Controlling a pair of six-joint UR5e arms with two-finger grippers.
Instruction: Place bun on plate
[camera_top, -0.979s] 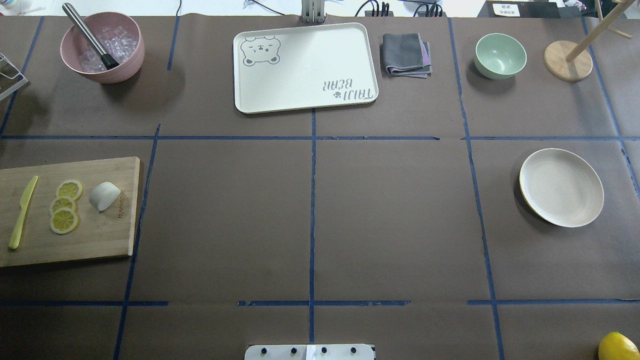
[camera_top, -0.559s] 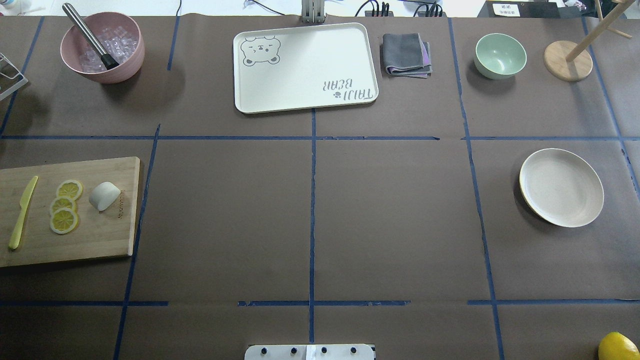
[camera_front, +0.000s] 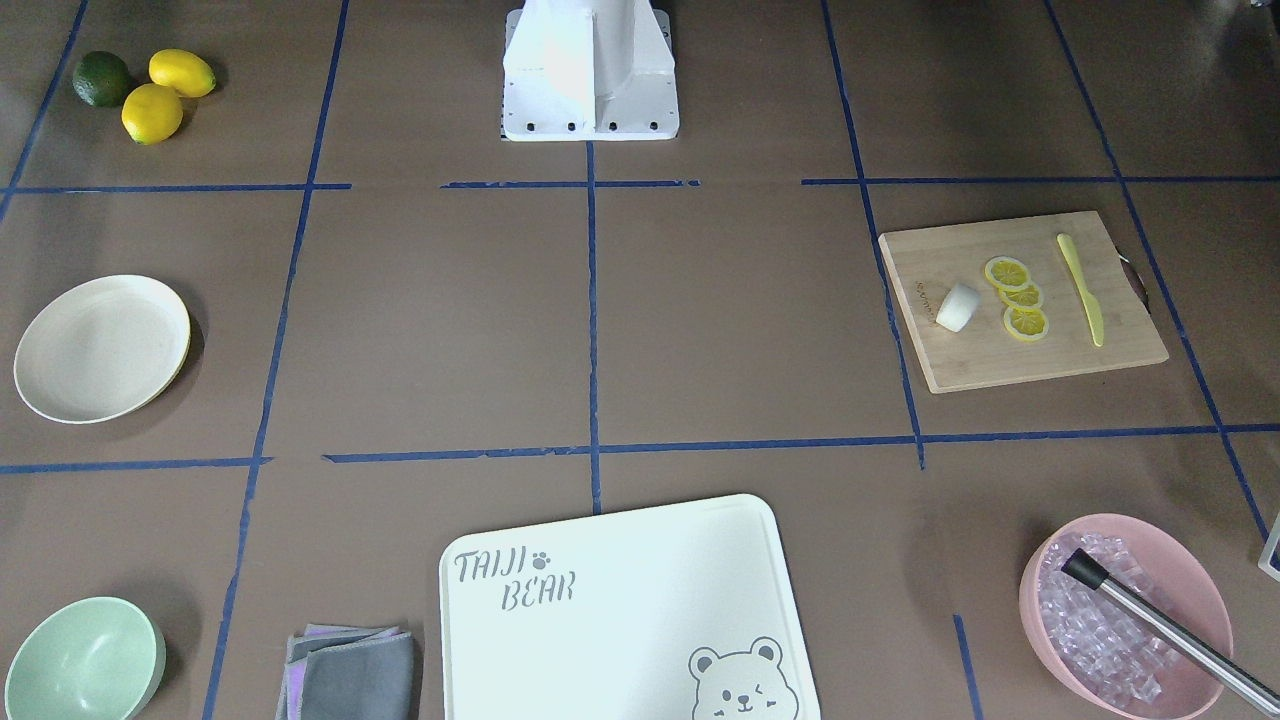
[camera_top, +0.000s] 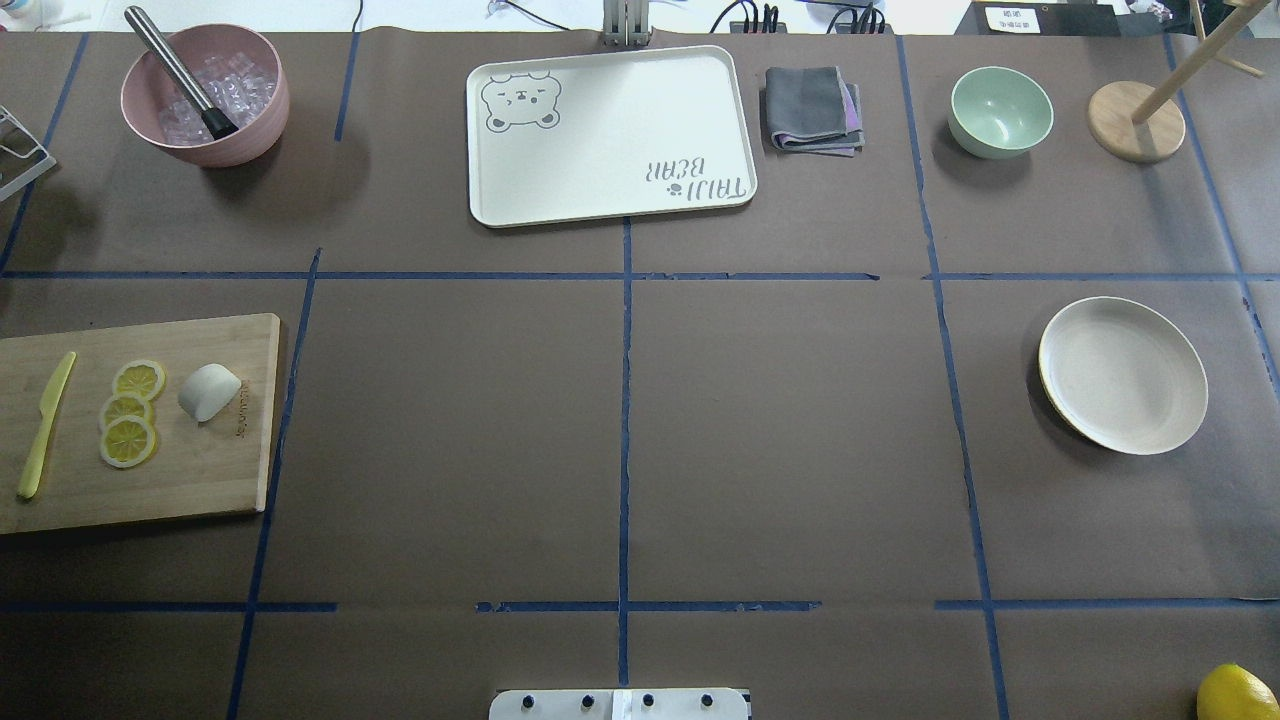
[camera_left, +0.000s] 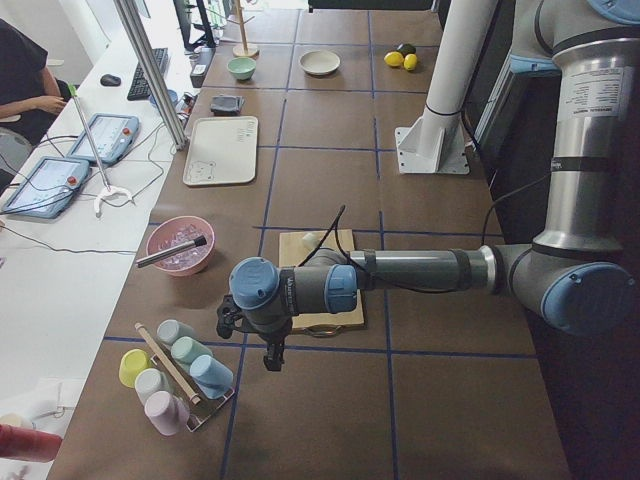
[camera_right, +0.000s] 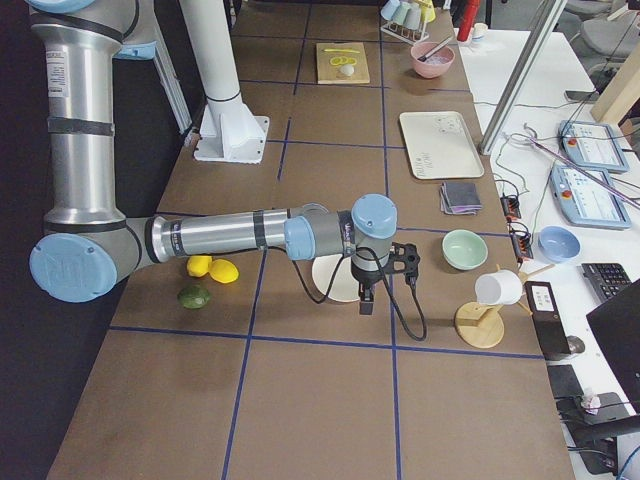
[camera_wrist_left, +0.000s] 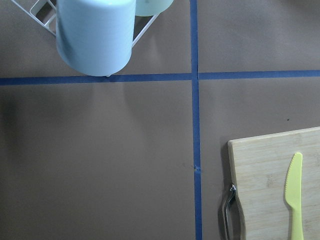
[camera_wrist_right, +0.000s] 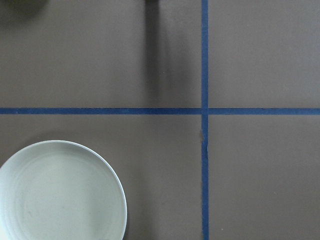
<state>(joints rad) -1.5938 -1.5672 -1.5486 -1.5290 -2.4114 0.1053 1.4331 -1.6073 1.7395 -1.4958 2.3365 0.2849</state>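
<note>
The robot's right gripper needs to next grab the cream-white plate by the outer side of its rim (camera_front: 19, 346) (camera_wrist_right: 126, 210), farthest from the wooden cutting board.
The bun (camera_top: 209, 392) is a small white lump lying on a wooden cutting board (camera_top: 170, 490) at the table's left, beside three lemon slices (camera_top: 130, 412); it also shows across the table (camera_front: 957, 306). The cream-white plate (camera_top: 1122, 375) sits at the right with nothing on it, and the right wrist view catches its rim (camera_wrist_right: 60, 195). My left gripper (camera_left: 272, 358) hangs beyond the board's outer end, near a cup rack. My right gripper (camera_right: 366, 302) hangs just past the plate. Both show only in the side views, and they are open.
A yellow knife (camera_top: 45, 425) lies on the board. At the far edge stand a pink bowl of ice (camera_top: 205, 95), a bear-print tray (camera_top: 610, 135), a folded grey cloth (camera_top: 812, 108), a mint-green bowl (camera_top: 1000, 110) and a wooden stand (camera_top: 1136, 120). Lemons (camera_front: 165, 90) lie near the base.
</note>
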